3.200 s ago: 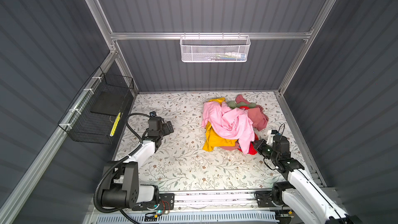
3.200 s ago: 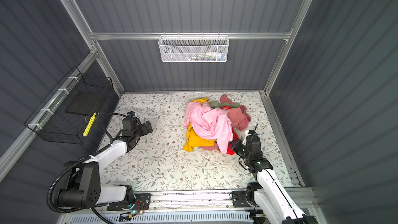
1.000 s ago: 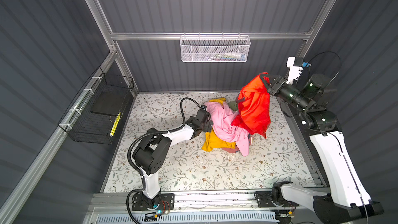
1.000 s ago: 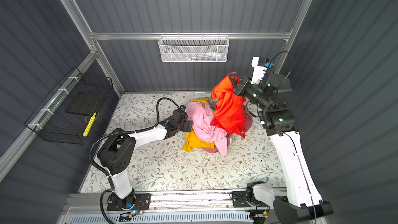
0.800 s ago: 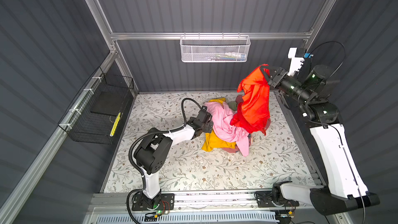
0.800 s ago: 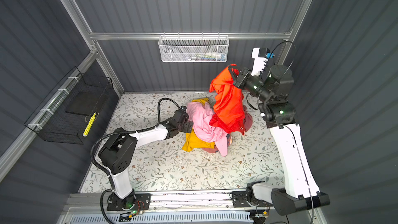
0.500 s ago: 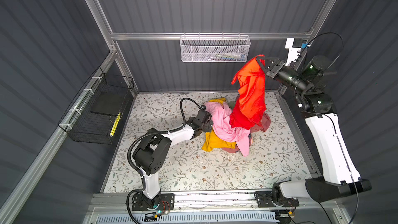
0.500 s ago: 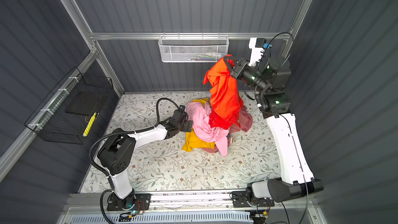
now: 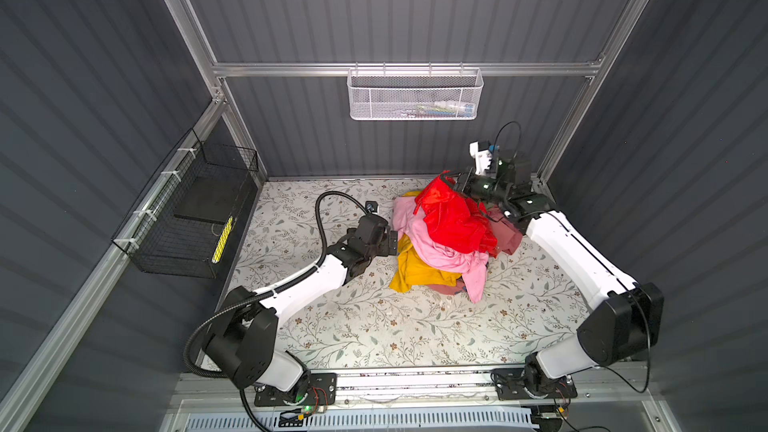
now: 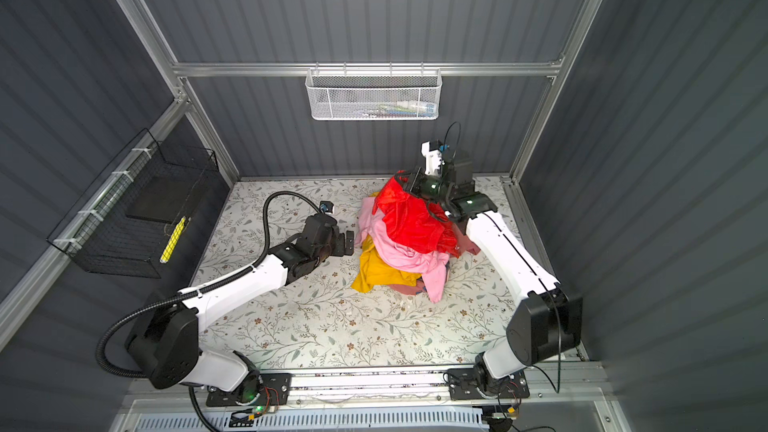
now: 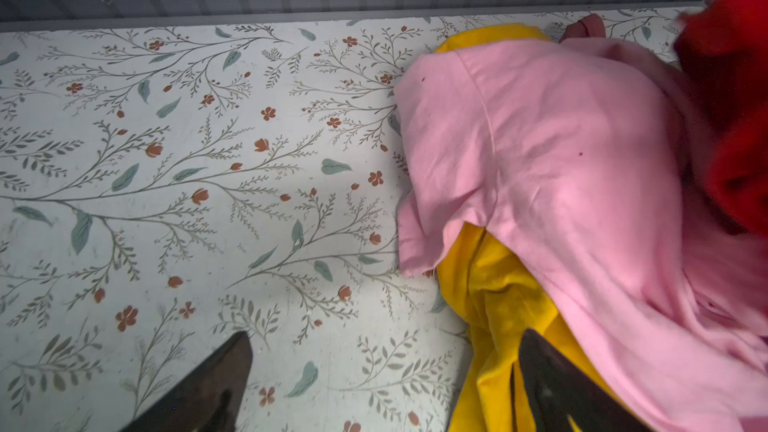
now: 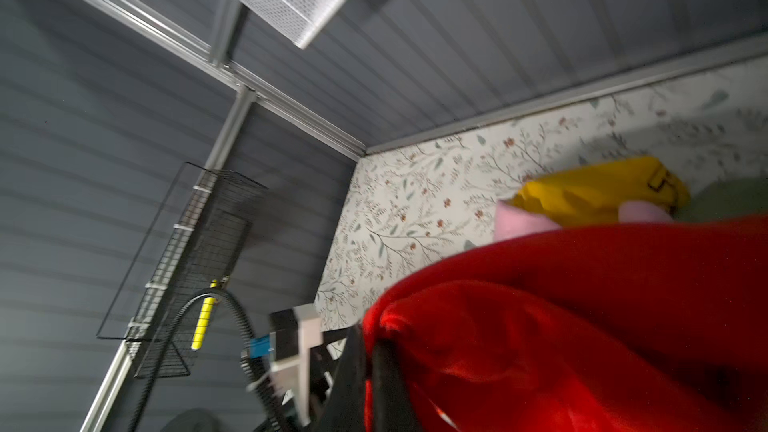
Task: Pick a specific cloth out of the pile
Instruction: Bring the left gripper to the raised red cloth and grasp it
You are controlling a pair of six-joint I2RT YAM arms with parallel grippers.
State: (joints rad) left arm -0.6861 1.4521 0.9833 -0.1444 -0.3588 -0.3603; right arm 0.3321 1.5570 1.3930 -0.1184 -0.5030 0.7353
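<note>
My left gripper will next reach over the pink garment and close on the middle (image 9: 459, 213) of the bright red-orange cloth.
The bright red-orange cloth (image 9: 453, 218) (image 10: 415, 222) lies crumpled on top of the pile (image 9: 436, 257) of pink, yellow and dusty rose garments at the back right of the floral table (image 9: 353, 326). My right gripper (image 9: 451, 180) (image 10: 405, 182) is shut on the cloth's far upper edge; in the right wrist view the red cloth (image 12: 582, 326) bunches around the shut gripper (image 12: 368, 351). My left gripper (image 9: 392, 241) (image 10: 349, 243) (image 11: 385, 334) stands open just left of the pile's left edge. In the left wrist view, one of its fingers (image 11: 552, 384) overlaps the yellow garment (image 11: 494, 297), with the pink garment (image 11: 561, 151) just beyond.
A white mesh basket (image 9: 415, 95) hangs on the back wall above the pile. A black wire basket (image 9: 187, 214) is fixed to the left wall. The back wall and the right frame post stand close behind the right gripper.
The right arm has dropped from high up, bringing the hanging red cloth down onto the top of the pile. The left arm has drawn back a little to the left from the pile's left edge.
</note>
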